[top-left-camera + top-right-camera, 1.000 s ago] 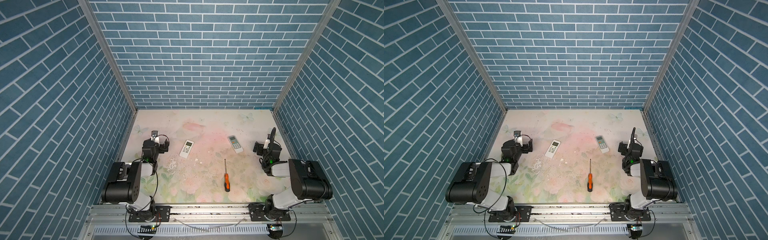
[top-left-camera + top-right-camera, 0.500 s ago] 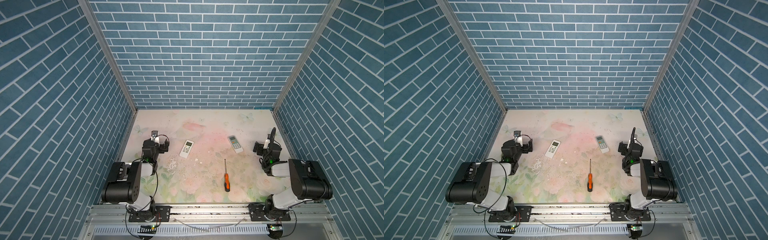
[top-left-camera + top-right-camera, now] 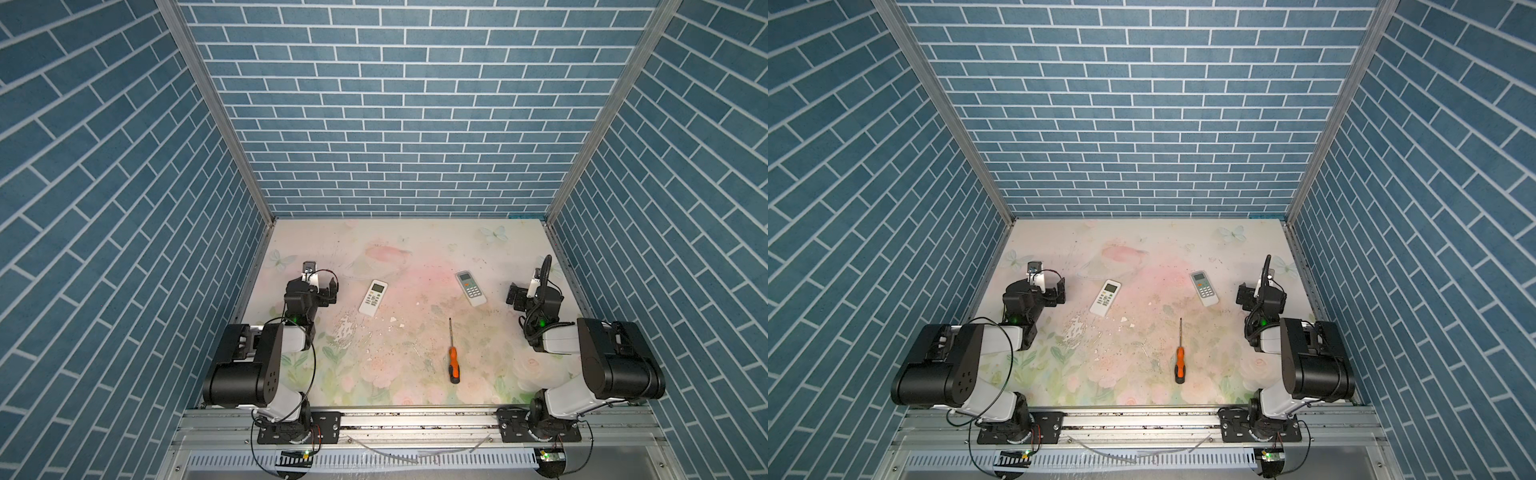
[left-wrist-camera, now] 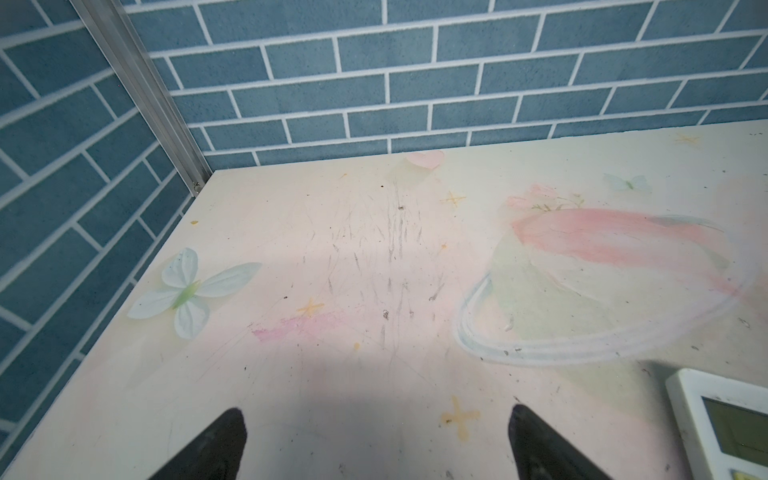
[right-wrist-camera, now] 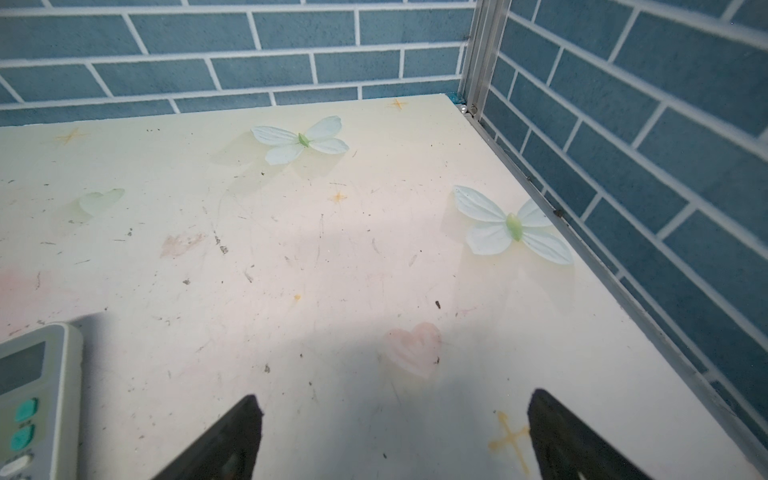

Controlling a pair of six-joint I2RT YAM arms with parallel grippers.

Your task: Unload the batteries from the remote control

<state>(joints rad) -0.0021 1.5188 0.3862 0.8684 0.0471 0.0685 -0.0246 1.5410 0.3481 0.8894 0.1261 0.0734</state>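
Observation:
The white remote is next for my left gripper, which should go to it and close on its long sides at the buttons (image 3: pixel 373 299) just below the screen.
Two remote controls lie face up on the floral mat. The white remote (image 3: pixel 373 298) (image 3: pixel 1105 298) is left of centre, and its corner shows in the left wrist view (image 4: pixel 723 424). The grey remote (image 3: pixel 471 288) (image 3: pixel 1204 288) is right of centre, its screen end showing in the right wrist view (image 5: pixel 33 395). No batteries show in any view. My left gripper (image 3: pixel 320 291) (image 3: pixel 1050 293) (image 4: pixel 376 411) rests open to the left of the white remote. My right gripper (image 3: pixel 534 297) (image 3: pixel 1260 297) (image 5: pixel 394 397) rests open to the right of the grey remote. Neither holds anything.
An orange-handled screwdriver (image 3: pixel 453 361) (image 3: pixel 1180 361) lies near the front, right of centre, tip pointing to the back. White flakes (image 3: pixel 345 328) dot the mat in front of the white remote. Blue brick walls close the left, right and back; a metal rail (image 3: pixel 415 419) runs along the front.

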